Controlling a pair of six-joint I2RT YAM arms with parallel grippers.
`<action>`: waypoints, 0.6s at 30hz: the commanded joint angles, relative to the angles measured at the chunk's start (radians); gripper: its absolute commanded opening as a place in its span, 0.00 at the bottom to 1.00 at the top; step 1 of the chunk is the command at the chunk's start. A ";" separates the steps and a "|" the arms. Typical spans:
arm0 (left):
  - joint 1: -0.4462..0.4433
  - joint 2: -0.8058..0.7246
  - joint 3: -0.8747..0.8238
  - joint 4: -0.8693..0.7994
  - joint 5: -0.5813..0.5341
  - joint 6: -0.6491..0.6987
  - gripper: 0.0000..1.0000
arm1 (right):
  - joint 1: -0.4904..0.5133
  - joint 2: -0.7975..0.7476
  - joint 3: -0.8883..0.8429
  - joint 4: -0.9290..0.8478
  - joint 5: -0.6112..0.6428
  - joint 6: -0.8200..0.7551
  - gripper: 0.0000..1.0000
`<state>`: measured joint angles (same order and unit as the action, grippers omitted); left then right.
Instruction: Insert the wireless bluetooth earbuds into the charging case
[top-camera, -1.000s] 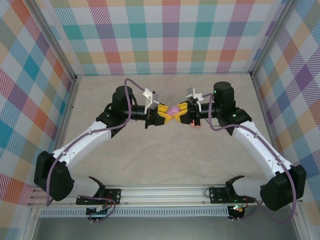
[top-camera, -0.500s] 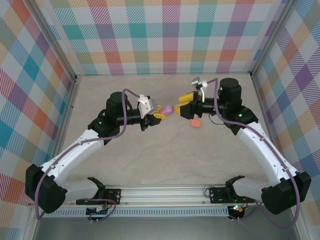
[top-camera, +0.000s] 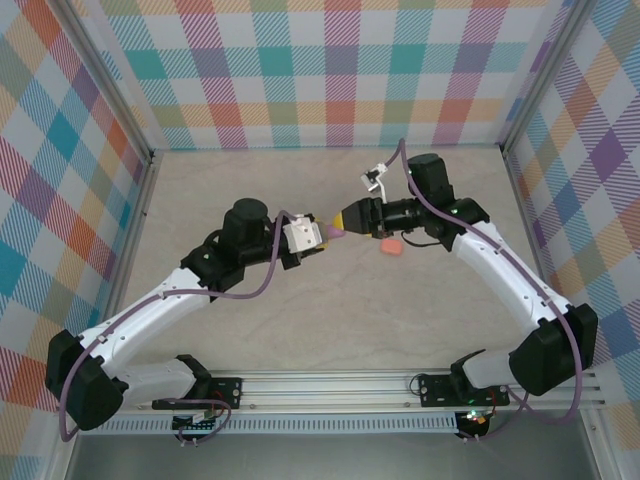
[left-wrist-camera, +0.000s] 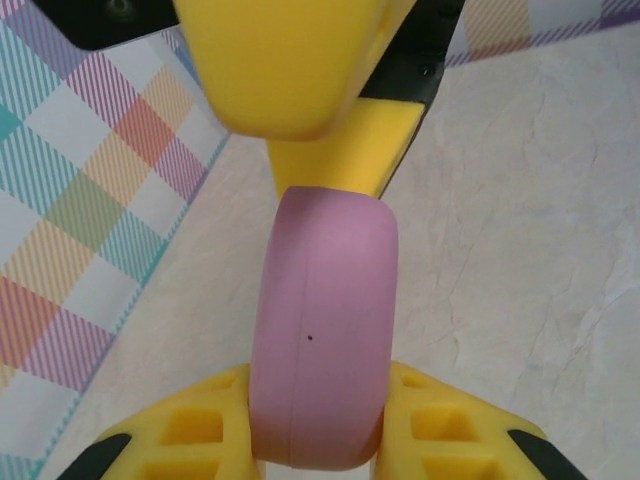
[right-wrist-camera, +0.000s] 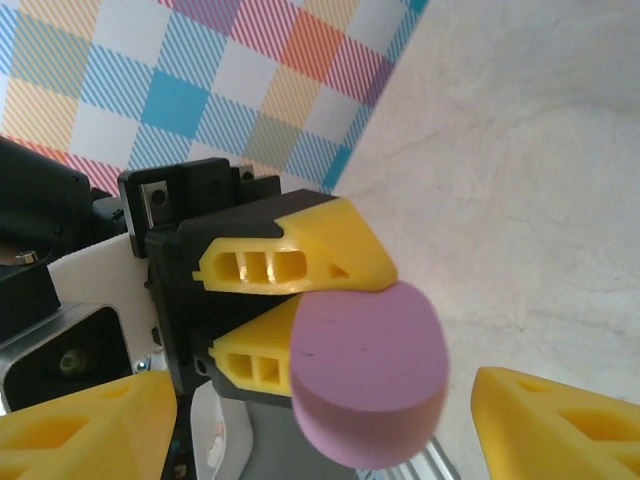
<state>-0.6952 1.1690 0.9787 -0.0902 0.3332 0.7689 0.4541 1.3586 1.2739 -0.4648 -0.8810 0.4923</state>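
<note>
I am pinching the charging case by its flat sides with my left gripper, so next I take its narrow edges (right-wrist-camera: 440, 350) with my right gripper before my left gripper opens and turns.
A purple charging case (top-camera: 332, 232), closed, hangs above the table's middle, pinched on its flat sides by my left gripper (top-camera: 320, 236). In the left wrist view the case (left-wrist-camera: 325, 330) stands on edge between my yellow fingers (left-wrist-camera: 455, 430), and the left gripper (left-wrist-camera: 320, 425) is shut on it. My right gripper (top-camera: 345, 217) faces it from the right, open. In the right wrist view its jaws stand wide on either side of the case (right-wrist-camera: 370, 375) without touching it; the right gripper (right-wrist-camera: 330, 430) holds nothing. The earbuds are out of view.
A salmon-orange case (top-camera: 391, 245) lies on the pale table (top-camera: 320, 320) just below the right wrist. Checkered walls (top-camera: 320, 70) close in the back and both sides. The rail (top-camera: 320, 385) with the arm bases runs along the near edge.
The right gripper let go of the purple case, opened wide and pulled back, then came close again. The left gripper kept the case and carried it slightly down and left.
</note>
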 joint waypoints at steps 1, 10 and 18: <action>-0.028 -0.029 0.031 -0.020 -0.069 0.092 0.09 | 0.006 0.001 0.042 -0.038 -0.039 0.013 0.78; -0.050 -0.020 0.069 -0.058 -0.064 0.134 0.10 | 0.024 0.046 0.049 -0.063 -0.054 -0.014 0.72; -0.058 -0.019 0.094 -0.093 -0.069 0.149 0.12 | 0.034 0.076 0.085 -0.116 -0.072 -0.058 0.60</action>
<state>-0.7395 1.1671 1.0351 -0.1638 0.2668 0.8951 0.4778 1.4311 1.3216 -0.5411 -0.9184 0.4698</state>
